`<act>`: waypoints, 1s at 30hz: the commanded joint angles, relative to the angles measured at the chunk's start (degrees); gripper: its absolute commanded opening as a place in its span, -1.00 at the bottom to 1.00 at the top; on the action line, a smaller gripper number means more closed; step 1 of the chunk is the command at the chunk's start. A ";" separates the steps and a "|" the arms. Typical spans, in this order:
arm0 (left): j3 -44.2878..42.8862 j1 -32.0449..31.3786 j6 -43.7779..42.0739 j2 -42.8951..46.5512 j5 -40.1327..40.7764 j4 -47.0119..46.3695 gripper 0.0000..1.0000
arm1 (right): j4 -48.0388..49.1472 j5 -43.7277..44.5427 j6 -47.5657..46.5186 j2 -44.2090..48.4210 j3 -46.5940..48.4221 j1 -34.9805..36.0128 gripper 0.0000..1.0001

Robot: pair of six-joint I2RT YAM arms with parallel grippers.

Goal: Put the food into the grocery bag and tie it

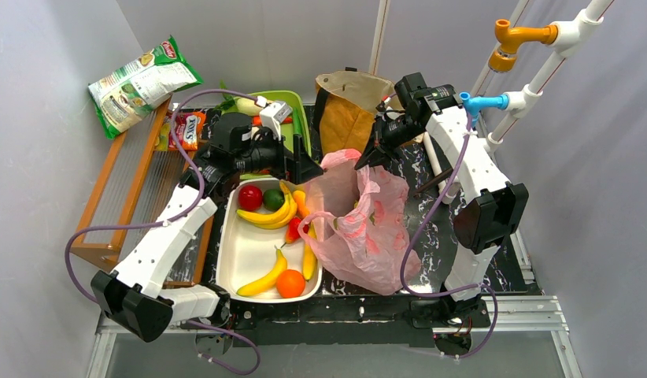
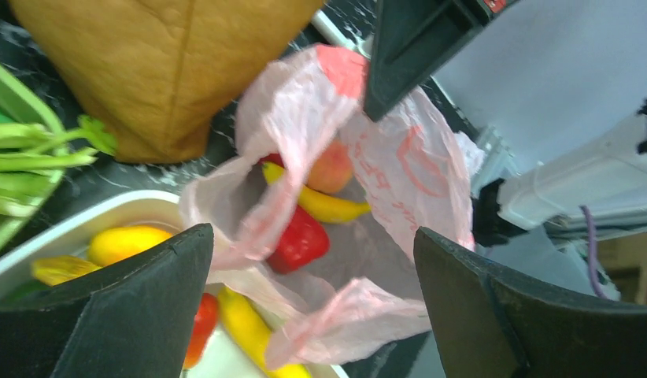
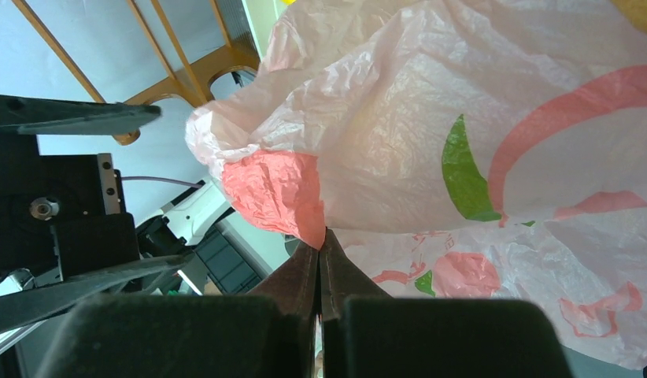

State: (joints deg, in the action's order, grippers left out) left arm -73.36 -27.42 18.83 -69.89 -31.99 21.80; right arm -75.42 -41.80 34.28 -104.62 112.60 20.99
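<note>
The near edge of the pink bag sags while my right gripper holds the bag's far rim. My left gripper should take that rim [image 1: 334,160] before my right gripper takes that edge.
The pink grocery bag [image 1: 366,236] lies mouth-up in the middle of the table. My right gripper [image 1: 369,156] is shut on its far rim and holds it up; the right wrist view shows the jaws pinched on the pink film [image 3: 322,236]. My left gripper [image 1: 302,168] hovers open and empty over the bag's left side, above the mouth in its own view [image 2: 312,315]. Inside the bag are a red piece [image 2: 301,240], a banana [image 2: 328,206] and a peach [image 2: 330,168]. The white tray [image 1: 245,252] holds bananas [image 1: 269,214], a red fruit [image 1: 250,198], a green one [image 1: 273,199] and an orange [image 1: 290,283].
A stiff brown paper bag [image 1: 348,110] stands behind the pink bag. A green basket [image 1: 297,106] with celery, a white radish and carrots [image 2: 29,150] is at the back left. A wooden rack [image 1: 123,189] and a crisp packet [image 1: 139,83] are at the left. White pipes [image 1: 533,71] rise at the right.
</note>
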 commanded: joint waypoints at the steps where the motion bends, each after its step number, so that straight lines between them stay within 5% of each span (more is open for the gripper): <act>1: -1.10 -0.18 -6.12 0.80 10.32 2.45 0.96 | -0.01 -1.38 -0.22 2.40 -0.10 -0.88 -0.97; 7: 7.21 -0.44 -12.67 3.91 9.79 -6.82 0.96 | -0.05 -1.33 -0.34 2.49 -0.11 -0.87 -0.97; 17: 10.13 -0.95 -16.10 1.85 -2.55 -14.59 0.97 | -0.42 -1.27 -0.50 2.73 -0.36 -0.78 -0.97; 30: 12.08 -2.14 -25.23 0.38 -1.14 -13.23 0.95 | -1.05 -1.18 -0.77 2.89 0.16 -0.78 -0.97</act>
State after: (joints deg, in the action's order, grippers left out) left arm -61.52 -29.12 -3.14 -69.34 -32.34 9.04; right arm -75.48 -42.17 34.09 -104.62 112.57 21.02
